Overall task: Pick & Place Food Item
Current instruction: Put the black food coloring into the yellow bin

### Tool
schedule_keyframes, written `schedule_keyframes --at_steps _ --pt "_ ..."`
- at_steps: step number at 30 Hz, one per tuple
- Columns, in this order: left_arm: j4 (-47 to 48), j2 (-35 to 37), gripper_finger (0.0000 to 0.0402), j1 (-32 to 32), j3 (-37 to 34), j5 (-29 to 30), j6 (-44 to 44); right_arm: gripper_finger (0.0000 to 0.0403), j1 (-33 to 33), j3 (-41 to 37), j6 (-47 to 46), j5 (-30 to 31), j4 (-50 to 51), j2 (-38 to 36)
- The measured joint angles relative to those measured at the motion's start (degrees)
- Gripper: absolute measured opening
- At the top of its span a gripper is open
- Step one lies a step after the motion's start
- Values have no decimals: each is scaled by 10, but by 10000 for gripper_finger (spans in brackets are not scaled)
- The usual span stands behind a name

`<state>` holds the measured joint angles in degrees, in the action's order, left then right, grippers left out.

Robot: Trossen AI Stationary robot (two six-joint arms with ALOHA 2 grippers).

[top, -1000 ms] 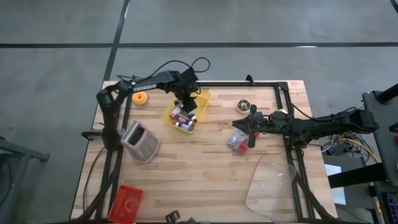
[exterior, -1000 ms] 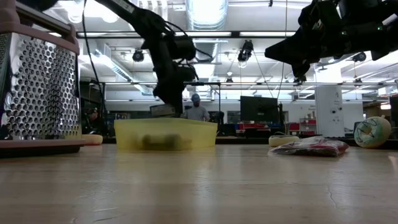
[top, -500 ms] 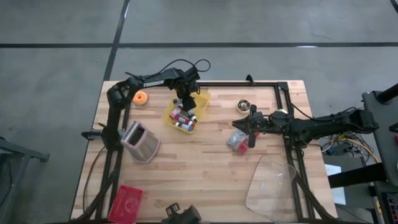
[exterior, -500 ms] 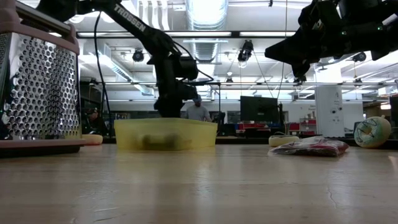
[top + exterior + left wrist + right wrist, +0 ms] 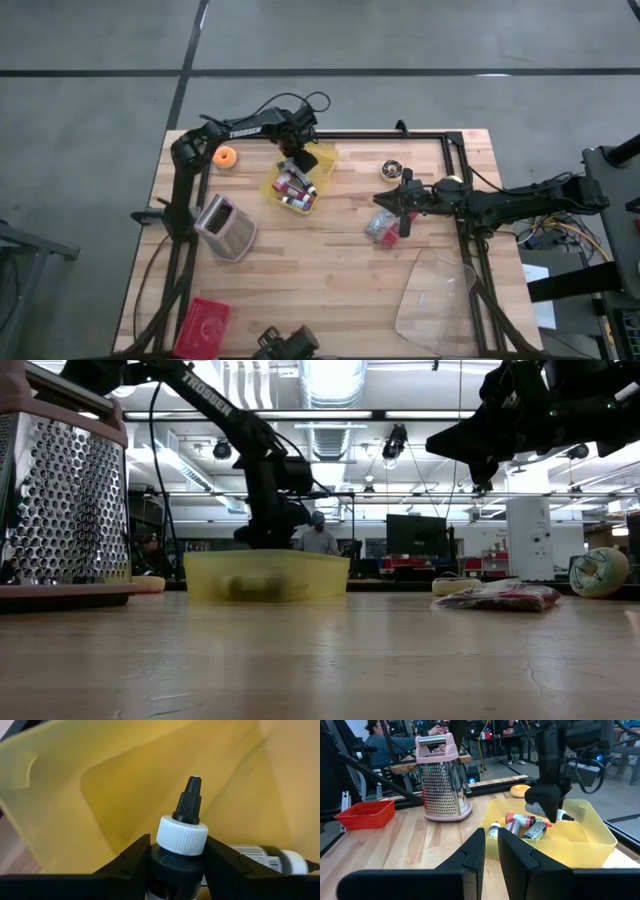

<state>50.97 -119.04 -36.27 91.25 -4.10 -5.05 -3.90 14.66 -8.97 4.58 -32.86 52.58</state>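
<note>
My left gripper needs to release the dark bottle in the far end of the yellow bin (image 5: 284, 172), next to the other bottles.
My left gripper (image 5: 298, 164) is over the yellow bin (image 5: 322, 162) at the far middle of the table, shut on a dark bottle with a white ribbed cap and a black nozzle (image 5: 183, 831). Several more bottles (image 5: 291, 190) lie in the bin. My right gripper (image 5: 402, 218) hangs shut and empty above a red-and-clear food packet (image 5: 379, 229) that lies flat on the table right of the middle. The right wrist view shows the bin (image 5: 580, 837) and the left gripper (image 5: 549, 804) over it. My left gripper pinches the bottle's dark shoulder (image 5: 159, 862), just below the white cap, between its two fingers. The fingers lie across the bottle and the nozzle points away past their tips. In the right wrist view the bottle (image 5: 559, 815) is lifted, tilted, above the bottles in the bin.
A metal grater with a pink top (image 5: 226, 226) stands at the left. An orange round thing (image 5: 225, 157) is at the far left, a red basket (image 5: 205, 325) at the near left, a clear plastic sheet (image 5: 435, 295) at the near right, and a small round dish (image 5: 392, 170) beyond the packet.
My left gripper has gone down toward the yellow bin and a little toward the table's far edge, still shut on the bottle. My right arm has kept still.
</note>
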Motion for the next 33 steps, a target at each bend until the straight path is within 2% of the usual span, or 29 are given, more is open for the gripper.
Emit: schedule_keyframes --at_steps 9,20,33 --pt "-33 1 152 -1 -49 7 -50 47 0 0 0 0 0 0" --pt "-34 1 152 0 -72 28 -133 47 0 0 0 0 0 0" --pt "-32 0 152 0 -73 39 -146 47 0 0 0 0 0 0"
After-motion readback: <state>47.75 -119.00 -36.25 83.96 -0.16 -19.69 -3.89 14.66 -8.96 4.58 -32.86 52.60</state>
